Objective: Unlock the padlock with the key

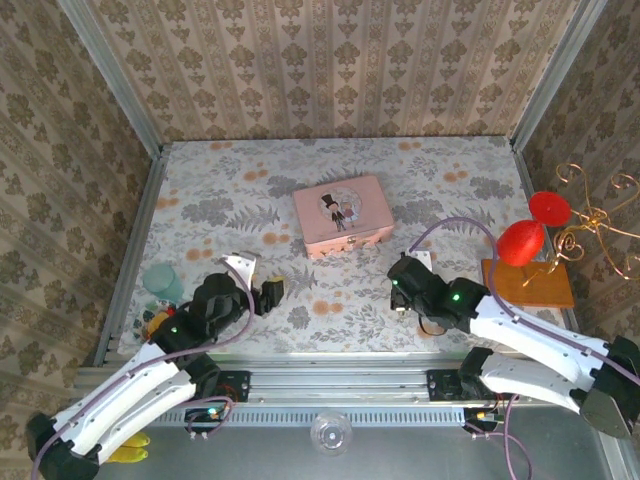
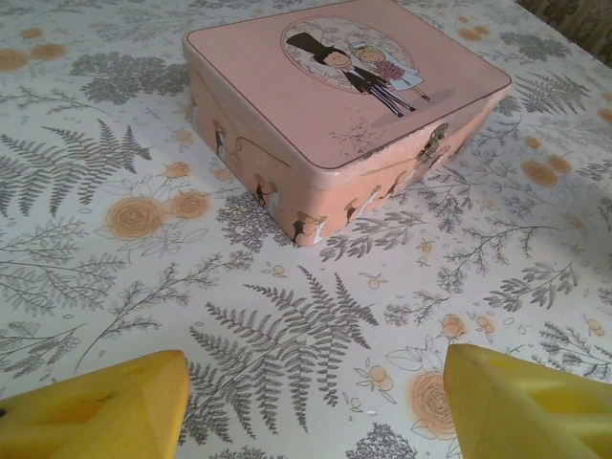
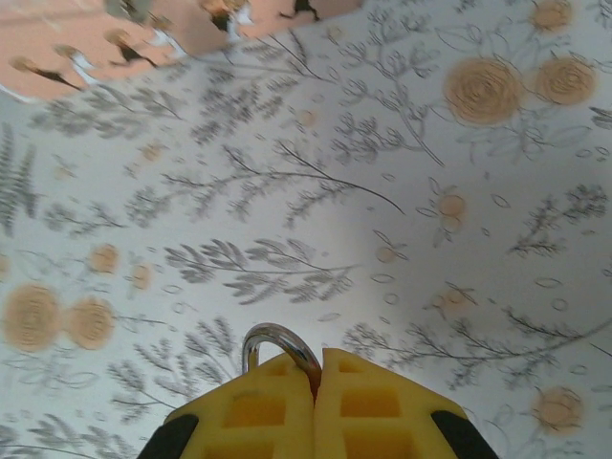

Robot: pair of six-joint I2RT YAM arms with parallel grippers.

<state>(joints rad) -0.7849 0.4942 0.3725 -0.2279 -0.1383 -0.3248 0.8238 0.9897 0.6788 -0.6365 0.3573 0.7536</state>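
Note:
I should let go of the padlock, now low over the flowered table, with my right gripper on the flowered table (image 1: 411, 324), beside the orange flowers near the front edge.
My right gripper (image 3: 318, 359) is shut on the padlock, whose silvery shackle (image 3: 277, 339) curves out past the yellow pads while its body stays hidden between them. From above, the right gripper (image 1: 400, 296) hovers low over the flowered table, right of centre near the front. My left gripper (image 1: 268, 293) stands open at the front left with nothing between its yellow fingers (image 2: 96, 411), just bare tablecloth in the gap (image 2: 316, 402). The key is out of view.
A pink rectangular tin (image 1: 342, 214) lies shut at the table's middle, ahead of the left gripper (image 2: 335, 105). A gold wire stand with a red goblet is at the right edge, by a wooden board. A teal cup (image 1: 160, 280) sits at the left edge.

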